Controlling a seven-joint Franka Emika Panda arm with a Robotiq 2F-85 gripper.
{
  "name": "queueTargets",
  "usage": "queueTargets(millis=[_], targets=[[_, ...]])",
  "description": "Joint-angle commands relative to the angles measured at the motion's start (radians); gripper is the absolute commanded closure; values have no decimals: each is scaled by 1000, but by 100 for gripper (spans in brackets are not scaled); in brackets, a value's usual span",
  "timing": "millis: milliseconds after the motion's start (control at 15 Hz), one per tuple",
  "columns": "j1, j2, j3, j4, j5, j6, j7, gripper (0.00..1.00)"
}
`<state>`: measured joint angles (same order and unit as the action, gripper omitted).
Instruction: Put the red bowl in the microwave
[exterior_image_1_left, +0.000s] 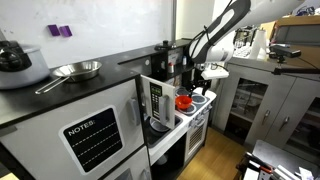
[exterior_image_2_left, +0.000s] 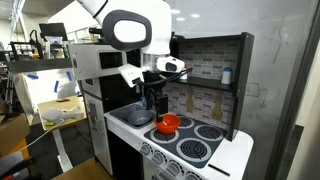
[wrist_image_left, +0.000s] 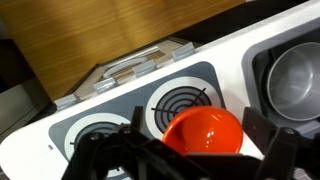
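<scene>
Next, I close my gripper on the red bowl's rim (exterior_image_1_left: 188, 97) (wrist_image_left: 169, 136), on the side that faces the bare burners, away from the sink.
The red bowl (exterior_image_1_left: 184, 101) (exterior_image_2_left: 167, 124) sits upright on the toy stove top, over a burner. In the wrist view the red bowl (wrist_image_left: 205, 132) lies below and between my two dark fingers. My gripper (exterior_image_1_left: 196, 82) (exterior_image_2_left: 152, 101) (wrist_image_left: 197, 125) is open, hovering just above the bowl with one finger on each side, holding nothing. The microwave (exterior_image_1_left: 155, 100) stands beside the stove with its white door swung open towards the camera. I can make out the microwave in the exterior view from the stove side, but not in the wrist view.
A steel pan (exterior_image_1_left: 78, 70) lies on the dark counter above the cabinet marked NOTES (exterior_image_1_left: 95, 135). The toy sink basin (exterior_image_2_left: 138, 116) (wrist_image_left: 295, 80) is next to the stove burners (wrist_image_left: 180, 100). A black hutch wall (exterior_image_2_left: 205, 65) rises behind the stove.
</scene>
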<state>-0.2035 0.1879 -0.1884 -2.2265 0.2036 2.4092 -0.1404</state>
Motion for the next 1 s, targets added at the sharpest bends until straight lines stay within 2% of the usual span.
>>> queueTargets(millis=[0,133,933], targets=[[-9,-1,9,1,-3,-2,3,0],[-10,-1,7,-3,-6,12,6,0],[-47,36,10,-6,180,79,33,0]])
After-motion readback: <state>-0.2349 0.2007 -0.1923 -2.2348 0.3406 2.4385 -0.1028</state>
